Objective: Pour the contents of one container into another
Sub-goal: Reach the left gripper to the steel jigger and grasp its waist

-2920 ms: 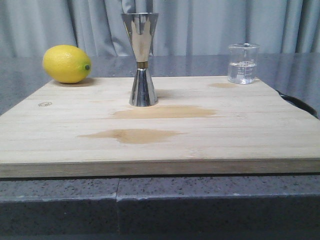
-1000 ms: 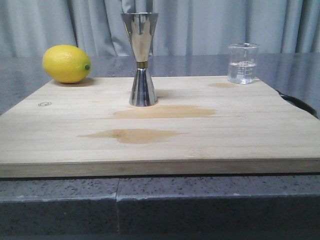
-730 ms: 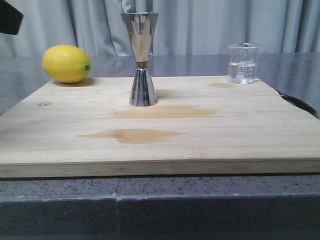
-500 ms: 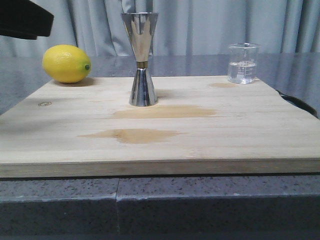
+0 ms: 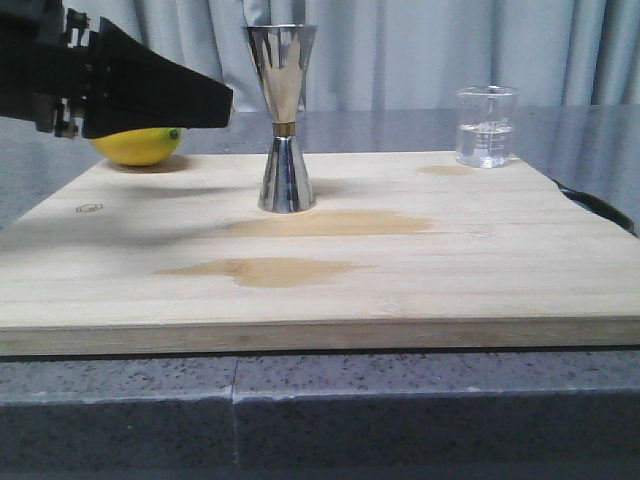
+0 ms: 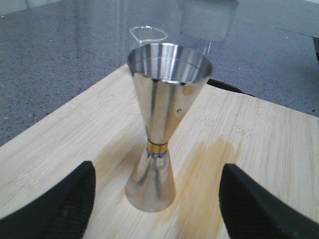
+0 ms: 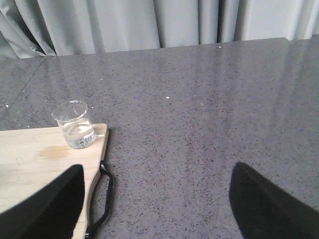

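The glass beaker is at the back corner of the wooden board. Next, my right gripper closes around the middle of the glass beaker [image 5: 486, 132] [image 7: 78, 128], below its rim.
The steel jigger [image 5: 281, 118] stands upright on the wooden board [image 5: 330, 270], toward its back middle; a brass band marks its waist. My left gripper [image 5: 215, 103] reaches in from the left at mid-height, its tip just short of the jigger. In the left wrist view its fingers [image 6: 60, 204] stand wide apart with the jigger [image 6: 159, 144] between and ahead of them, untouched. The glass beaker [image 5: 486, 126] holds clear liquid at the board's back right corner. My right gripper [image 7: 157, 204] hangs open over the grey counter, right of the beaker [image 7: 75, 124].
A yellow lemon [image 5: 140, 146] lies at the board's back left, partly hidden behind the left gripper. Damp brown stains [image 5: 265, 270] mark the board. A black handle [image 7: 102, 199] hangs off the board's right edge. Grey curtains close the back.
My left gripper has come into the front view from the upper left and moved right and down toward the jigger. The jigger, beaker and lemon have not moved.
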Action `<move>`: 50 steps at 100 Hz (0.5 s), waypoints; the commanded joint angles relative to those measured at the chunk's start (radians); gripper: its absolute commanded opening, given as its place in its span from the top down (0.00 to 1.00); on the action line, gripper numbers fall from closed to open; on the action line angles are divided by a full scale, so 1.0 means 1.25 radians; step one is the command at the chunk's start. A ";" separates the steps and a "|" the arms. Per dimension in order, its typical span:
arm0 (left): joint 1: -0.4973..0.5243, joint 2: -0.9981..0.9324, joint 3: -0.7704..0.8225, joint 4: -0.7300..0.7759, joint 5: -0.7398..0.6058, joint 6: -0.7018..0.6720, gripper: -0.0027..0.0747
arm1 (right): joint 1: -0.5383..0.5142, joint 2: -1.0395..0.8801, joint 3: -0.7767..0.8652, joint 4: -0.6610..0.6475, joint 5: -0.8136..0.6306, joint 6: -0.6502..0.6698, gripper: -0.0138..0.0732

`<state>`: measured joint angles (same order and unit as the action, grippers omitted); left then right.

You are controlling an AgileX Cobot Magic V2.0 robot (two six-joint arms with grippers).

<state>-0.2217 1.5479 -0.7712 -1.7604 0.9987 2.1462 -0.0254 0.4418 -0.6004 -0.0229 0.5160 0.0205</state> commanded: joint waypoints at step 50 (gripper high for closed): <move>-0.097 0.129 -0.177 -0.072 0.062 0.010 0.36 | -0.004 0.011 -0.027 -0.003 -0.057 -0.008 0.24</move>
<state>-0.3221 1.7209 -0.9460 -1.7720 1.0071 2.1555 -0.0254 0.4418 -0.6004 -0.0229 0.5160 0.0205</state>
